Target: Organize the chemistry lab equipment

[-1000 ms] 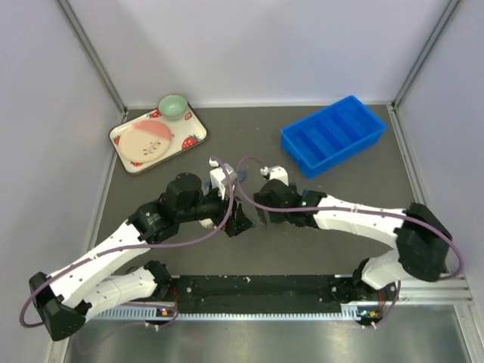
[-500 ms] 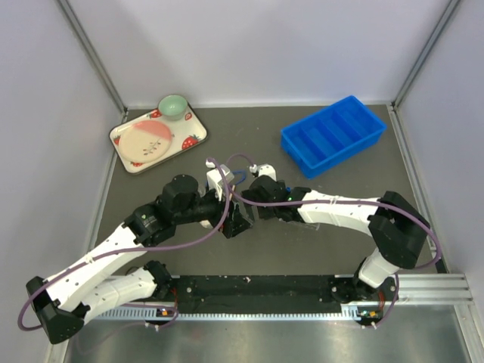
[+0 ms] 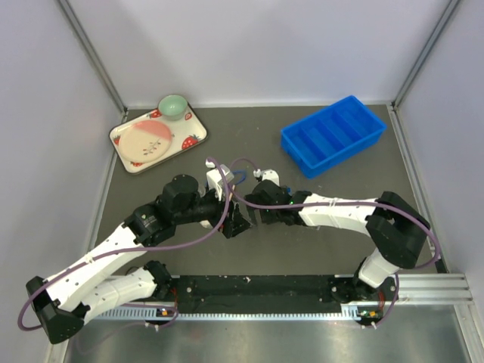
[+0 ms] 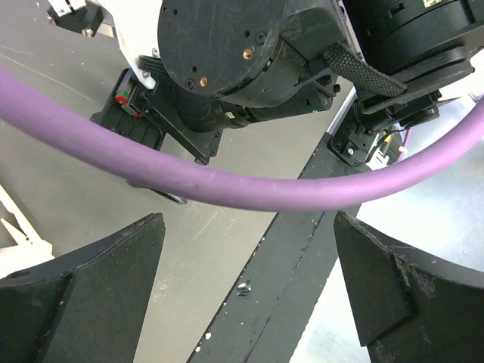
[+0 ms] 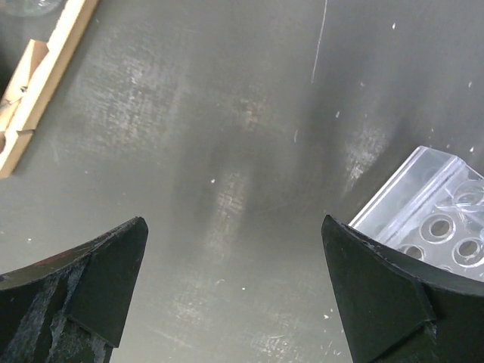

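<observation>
The robot's right gripper should next move to the blue divided bin and close on the rim of its short side (image 3: pixel 294 147) facing the strawberry-print tray.
In the right wrist view a clear plastic test-tube rack (image 5: pixel 427 215) lies at the right edge. A wooden clamp (image 5: pixel 34 87) lies at the upper left, with a bit of glassware (image 5: pixel 30 4) in the corner. My right gripper (image 5: pixel 234 221) is open and empty above bare table between them. In the top view these things are hidden under the arms, where my right gripper (image 3: pixel 255 215) and left gripper (image 3: pixel 238 224) meet mid-table. My left gripper (image 4: pixel 249 221) is open and empty. Its view shows an arm base, a purple cable (image 4: pixel 227 181), the black rail (image 4: pixel 280 287) and a pale pronged object at the left edge.
A blue divided bin (image 3: pixel 333 134) stands at the back right. A strawberry-print tray (image 3: pixel 198 140) at the back left holds a green bowl (image 3: pixel 173 107) and a pink plate (image 3: pixel 145 141). The black rail (image 3: pixel 257 291) runs along the near edge.
My right arm has swung left, bringing its gripper close beside the left gripper. The left arm has barely moved. Both grippers stay open.
</observation>
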Controlling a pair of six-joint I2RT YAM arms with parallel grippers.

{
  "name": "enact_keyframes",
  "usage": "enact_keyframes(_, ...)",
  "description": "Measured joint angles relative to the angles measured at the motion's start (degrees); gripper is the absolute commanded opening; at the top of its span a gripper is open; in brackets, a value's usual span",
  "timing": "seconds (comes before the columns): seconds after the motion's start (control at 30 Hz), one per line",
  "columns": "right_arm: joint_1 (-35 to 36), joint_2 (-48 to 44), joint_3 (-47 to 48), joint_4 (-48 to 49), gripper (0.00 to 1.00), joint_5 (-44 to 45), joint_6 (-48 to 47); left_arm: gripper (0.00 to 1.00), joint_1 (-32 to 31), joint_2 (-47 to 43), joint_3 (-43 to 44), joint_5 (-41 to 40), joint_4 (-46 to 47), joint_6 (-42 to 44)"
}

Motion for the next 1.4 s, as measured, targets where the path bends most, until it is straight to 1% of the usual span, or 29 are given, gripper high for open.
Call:
enact_keyframes(0.23, -0.4, 0.0, -2.4, 0.3, 0.99, 0.2, 0.6, 0.99, 0.0, 0.0, 0.0, 0.0, 0.0, 0.0)
enact_keyframes(0.4, -2.8, -0.9, -5.0, 0.2, 0.99, 1.2, 0.6, 0.99, 0.0, 0.0, 0.0, 0.0, 0.0, 0.0)
enact_keyframes(0.67, -9.6, -6.4, -10.3, -0.3, 0.99, 1.7, 0.3, 0.99, 0.0, 0.0, 0.0, 0.0, 0.0, 0.0)
enact_keyframes(0.87, -15.0, -9.4, -12.3, -0.3, 0.99, 1.6, -0.3, 0.99, 0.0, 0.0, 0.0, 0.0, 0.0, 0.0)
enact_keyframes(1.27, -25.1, -9.3, -12.4, -0.4, 0.99, 1.8, -1.0, 0.99, 0.0, 0.0, 0.0, 0.0, 0.0, 0.0)
enact_keyframes(1.4, -26.6, -8.4, -12.3, -0.6, 0.99, 2.3, -1.0, 0.99, 0.0, 0.0, 0.0, 0.0, 0.0, 0.0)
